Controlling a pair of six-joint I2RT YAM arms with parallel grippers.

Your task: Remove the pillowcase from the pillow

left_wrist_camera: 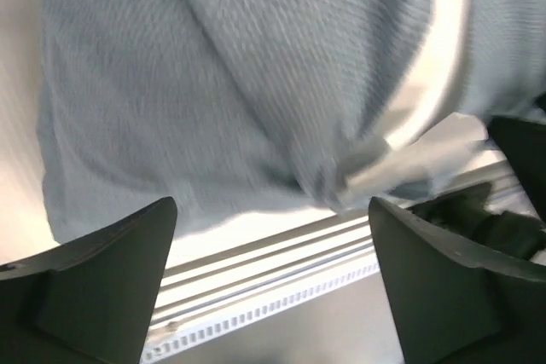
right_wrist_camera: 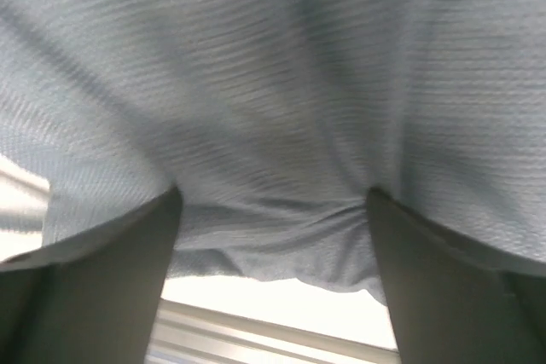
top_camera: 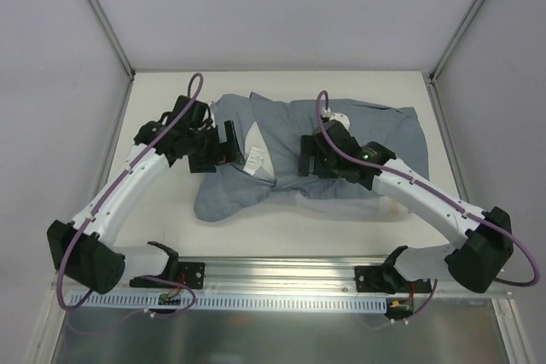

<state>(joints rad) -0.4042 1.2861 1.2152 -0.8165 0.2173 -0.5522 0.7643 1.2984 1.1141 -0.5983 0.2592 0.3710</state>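
Observation:
The fabric beside the white pillow is under my right gripper, so next my left gripper pinches the pillowcase's fold [left_wrist_camera: 320, 175] by its label before my right gripper takes the pillow.
The slate-blue pillowcase [top_camera: 358, 138] lies wrinkled across the middle of the table. A wedge of the white pillow [top_camera: 257, 132] shows at its open left part, with a small white label [top_camera: 254, 159] beside it. My left gripper [top_camera: 227, 149] is open over the left flap of the pillowcase [left_wrist_camera: 213, 83]. In the left wrist view [left_wrist_camera: 271, 210] nothing is between its fingers. My right gripper [top_camera: 305, 158] is open above the pillowcase's middle. In the right wrist view [right_wrist_camera: 273, 202] a fold of fabric [right_wrist_camera: 273, 236] bunches between its wide-spread fingers.
The metal rail [top_camera: 290, 274] runs along the table's near edge with both arm bases on it. Grey walls and frame posts [top_camera: 102, 14] close the back and sides. Bare tabletop [top_camera: 171, 219] shows in front of the pillowcase.

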